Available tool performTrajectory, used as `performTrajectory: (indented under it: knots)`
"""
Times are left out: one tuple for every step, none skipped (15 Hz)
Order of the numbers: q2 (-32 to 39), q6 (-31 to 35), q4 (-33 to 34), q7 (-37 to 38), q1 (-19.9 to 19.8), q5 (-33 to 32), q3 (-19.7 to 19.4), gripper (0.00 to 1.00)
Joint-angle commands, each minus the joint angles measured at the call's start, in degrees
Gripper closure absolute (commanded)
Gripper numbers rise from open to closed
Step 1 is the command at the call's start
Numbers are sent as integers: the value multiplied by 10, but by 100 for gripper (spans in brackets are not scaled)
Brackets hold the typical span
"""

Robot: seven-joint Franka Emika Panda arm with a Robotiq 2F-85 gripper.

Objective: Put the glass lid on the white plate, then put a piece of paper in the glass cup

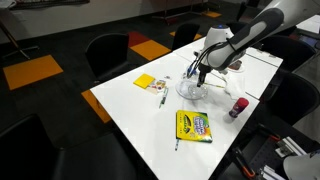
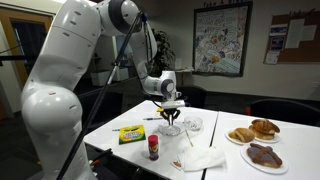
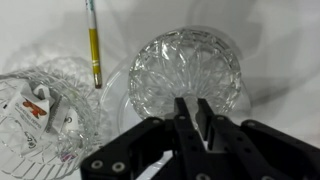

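Observation:
My gripper is going to release the glass lid on the white plate (image 1: 190, 90) (image 3: 183, 96), setting it free close beside the glass cup that I see.
In the wrist view the patterned glass lid (image 3: 185, 65) lies over the white plate (image 3: 113, 95), whose rim shows to the lid's left and right. My gripper (image 3: 193, 118) points down at the lid's middle. Its fingers are closed to a narrow gap and seem to pinch the lid's knob. The cut-glass cup (image 3: 40, 105) stands just left of the plate, with a white and red scrap showing in it. In both exterior views the gripper (image 1: 200, 76) (image 2: 171, 117) hangs low over the glassware (image 1: 190, 90) (image 2: 172, 127) in the middle of the white table.
A yellow-barrelled marker (image 3: 93, 45) lies behind the cup and plate. A crayon box (image 1: 193, 126) (image 2: 131, 134), yellow sticky notes (image 1: 146, 82) and a small capped tube (image 1: 238, 106) (image 2: 153, 148) are nearby. White paper (image 2: 205, 158) and pastry plates (image 2: 255, 130) lie farther off.

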Motion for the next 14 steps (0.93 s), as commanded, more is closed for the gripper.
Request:
performTrajectory:
  knots:
    - [-2,13,2,18,3,-7,-5,96]
    - [0,14,4,22,4,-8,-6,96]
    - [0,15,5,26,4,-8,-7,96]
    - [2,19,6,30,4,-10,-7,96]
    - [1,28,5,33,2,-8,-6,96]
    - [1,37,4,34,-1,-5,-4,96]
    - [0,60,2,40,-5,2,0,96]
    - [0,75,2,46,-9,8,4,96]
    - [1,88,4,53,-11,9,6,96]
    - [2,93,7,57,-12,9,7,96]
    - [0,91,5,56,-18,9,10,59]
    - [-2,86,5,54,-22,10,14,57]
    - [-5,79,3,48,-28,13,21,52]
    - [-10,75,1,43,-34,17,27,44]
